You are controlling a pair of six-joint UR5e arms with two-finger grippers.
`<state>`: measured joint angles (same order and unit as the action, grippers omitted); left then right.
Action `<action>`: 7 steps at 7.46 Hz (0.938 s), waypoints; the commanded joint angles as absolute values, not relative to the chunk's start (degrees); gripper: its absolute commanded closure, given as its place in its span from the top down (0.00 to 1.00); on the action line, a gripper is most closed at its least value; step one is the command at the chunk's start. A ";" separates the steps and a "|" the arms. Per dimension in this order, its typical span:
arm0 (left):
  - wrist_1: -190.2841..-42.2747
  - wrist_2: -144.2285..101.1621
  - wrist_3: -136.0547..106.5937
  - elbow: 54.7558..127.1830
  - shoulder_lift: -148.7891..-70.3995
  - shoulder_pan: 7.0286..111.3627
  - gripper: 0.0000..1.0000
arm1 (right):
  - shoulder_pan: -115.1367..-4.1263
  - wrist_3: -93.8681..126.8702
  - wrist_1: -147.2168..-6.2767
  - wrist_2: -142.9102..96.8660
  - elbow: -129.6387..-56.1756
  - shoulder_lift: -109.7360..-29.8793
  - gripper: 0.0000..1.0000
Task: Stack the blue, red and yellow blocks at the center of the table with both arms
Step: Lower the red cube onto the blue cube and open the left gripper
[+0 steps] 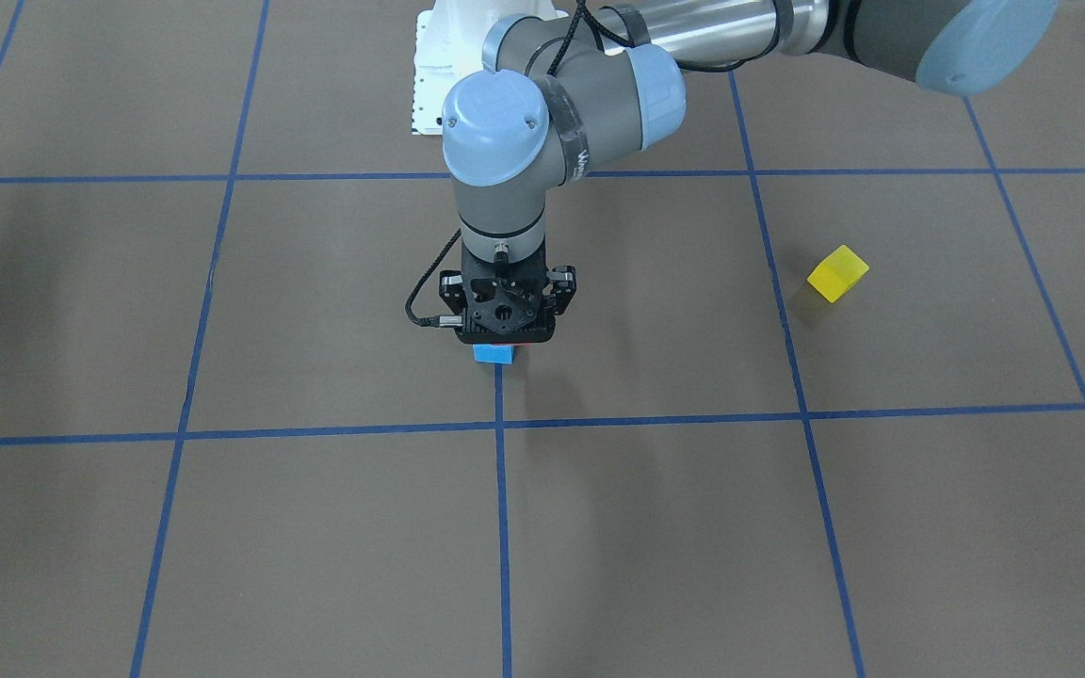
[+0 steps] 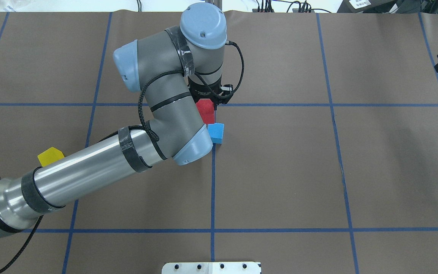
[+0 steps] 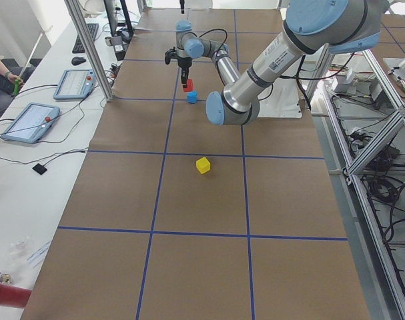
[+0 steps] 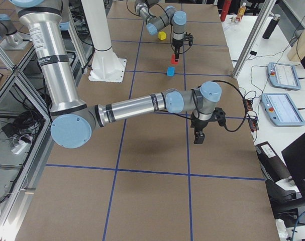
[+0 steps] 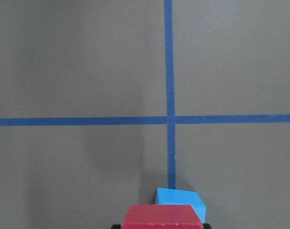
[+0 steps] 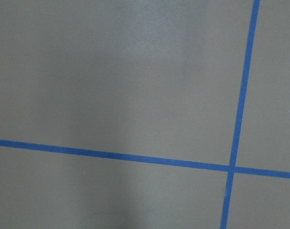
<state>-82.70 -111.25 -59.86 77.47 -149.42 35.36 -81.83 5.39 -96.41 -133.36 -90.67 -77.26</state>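
My left gripper has the red block. It will let go of it squarely on top of the blue block [image 1: 493, 338] [image 5: 183, 215] near the tape crossing.
My left gripper [image 2: 206, 103] is shut on the red block [image 2: 205, 112] and holds it in the air just above the blue block [image 2: 216, 133], a little off to one side. The blue block sits on the table by the centre tape crossing. In the left wrist view the red block [image 5: 161, 215] fills the bottom edge, with the blue block [image 5: 183, 198] just beyond it. The yellow block [image 1: 837, 273] lies alone on the table, on the left arm's side. My right gripper [image 4: 198, 136] hangs over bare table far from the blocks. I cannot tell whether it is open.
The table is brown paper with a grid of blue tape lines [image 1: 499, 490]. The left arm's forearm [image 2: 89, 171] stretches low across the table beside the yellow block [image 2: 50, 156]. The white base plate [image 1: 429, 75] is at the robot's side.
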 commanded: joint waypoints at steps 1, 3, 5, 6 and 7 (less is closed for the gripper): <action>-83.23 -111.18 -58.45 76.99 -149.50 33.94 0.00 | -84.02 4.49 -96.33 -135.17 -90.62 -79.27 0.99; -87.43 -110.83 -58.80 73.85 -149.41 32.52 0.00 | -84.20 4.48 -96.33 -135.18 -90.62 -79.37 0.99; -87.63 -110.83 -58.71 73.65 -149.50 32.69 0.00 | -84.46 4.39 -96.42 -135.18 -90.62 -79.28 0.99; -87.63 -110.83 -58.62 73.74 -149.50 32.96 0.00 | -84.55 4.39 -96.50 -135.18 -90.70 -79.28 0.99; -87.54 -110.83 -58.54 73.83 -149.50 33.22 0.00 | -84.55 4.31 -96.50 -135.18 -90.70 -79.28 0.99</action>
<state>-87.55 -110.83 -58.64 73.78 -149.49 32.92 -84.49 4.38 -96.46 -135.17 -90.66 -79.29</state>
